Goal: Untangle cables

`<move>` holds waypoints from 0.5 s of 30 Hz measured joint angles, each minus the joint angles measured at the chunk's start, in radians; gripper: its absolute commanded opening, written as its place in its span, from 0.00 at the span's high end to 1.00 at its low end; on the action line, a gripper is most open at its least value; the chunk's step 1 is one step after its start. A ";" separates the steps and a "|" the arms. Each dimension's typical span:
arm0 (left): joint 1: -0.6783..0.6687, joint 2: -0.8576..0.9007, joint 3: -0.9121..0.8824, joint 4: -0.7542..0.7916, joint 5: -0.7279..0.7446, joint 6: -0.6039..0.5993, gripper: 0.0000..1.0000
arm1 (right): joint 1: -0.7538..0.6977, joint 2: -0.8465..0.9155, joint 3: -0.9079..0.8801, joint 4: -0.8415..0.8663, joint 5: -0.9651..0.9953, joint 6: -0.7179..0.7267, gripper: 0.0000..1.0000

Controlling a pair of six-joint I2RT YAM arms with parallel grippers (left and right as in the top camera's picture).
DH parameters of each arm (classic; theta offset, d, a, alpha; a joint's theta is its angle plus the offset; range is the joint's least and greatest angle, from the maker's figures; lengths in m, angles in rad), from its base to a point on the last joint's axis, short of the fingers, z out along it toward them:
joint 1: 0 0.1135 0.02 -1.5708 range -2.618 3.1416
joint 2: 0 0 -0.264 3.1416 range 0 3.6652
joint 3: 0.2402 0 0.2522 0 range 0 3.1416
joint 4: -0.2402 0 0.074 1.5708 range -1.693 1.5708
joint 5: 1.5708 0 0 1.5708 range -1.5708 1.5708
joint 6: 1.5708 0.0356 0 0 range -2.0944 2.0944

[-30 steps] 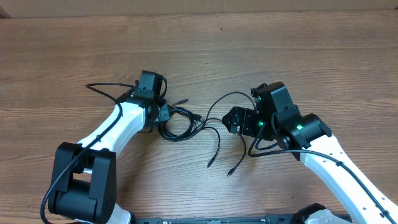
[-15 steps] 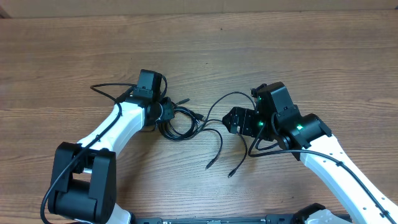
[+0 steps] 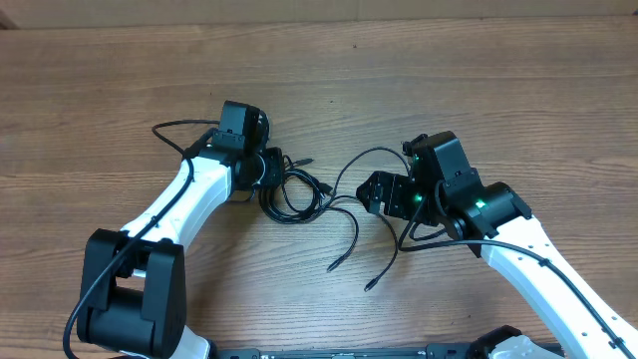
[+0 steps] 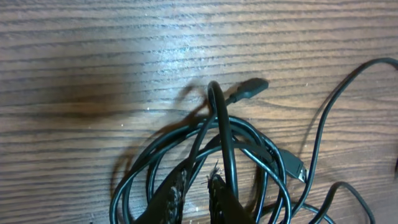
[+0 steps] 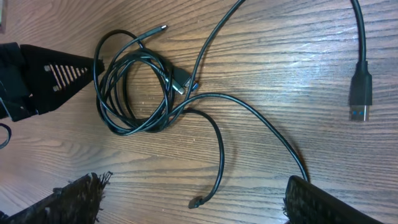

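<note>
My left gripper's fingers are nearly closed with the raised loop running outside them, so next I open them and take the cord of the plug [image 4: 205, 129] at the far edge of the coil.
The cables [image 3: 295, 195] are thin black cords in a loose coil at mid-table, with two plug-tipped ends [image 3: 332, 266] trailing toward the front. My left gripper [image 3: 271, 170] sits at the coil's left edge. In the left wrist view its fingers [image 4: 198, 183] stand a narrow gap apart with bare wood between them. One raised loop [image 4: 219, 118] runs along the right finger. My right gripper [image 5: 199, 202] is wide open just right of the coil [image 5: 134, 87], high over the table. A small plug end [image 5: 194, 203] lies below its fingers without touching them.
A thicker cord with a USB plug [image 5: 360, 93] lies right of the coil. A long thin strand [image 3: 374, 152] arcs up toward the right arm [image 3: 469, 199]. The left arm's own cable [image 3: 174, 130] loops out to the left.
The left gripper has shifted slightly up and right with the coil, and its jaws have parted a little. The trailing ends slid a bit. The right arm has not moved.
</note>
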 measured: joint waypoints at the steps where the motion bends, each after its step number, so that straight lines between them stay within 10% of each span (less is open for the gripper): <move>1: 0.000 0.000 0.000 0.000 0.002 0.005 0.84 | 0.000 0.000 0.000 0.000 0.000 0.000 0.08; 15: -0.025 0.000 0.000 -0.043 0.007 0.031 0.83 | 0.000 0.000 0.000 0.014 0.000 0.000 0.08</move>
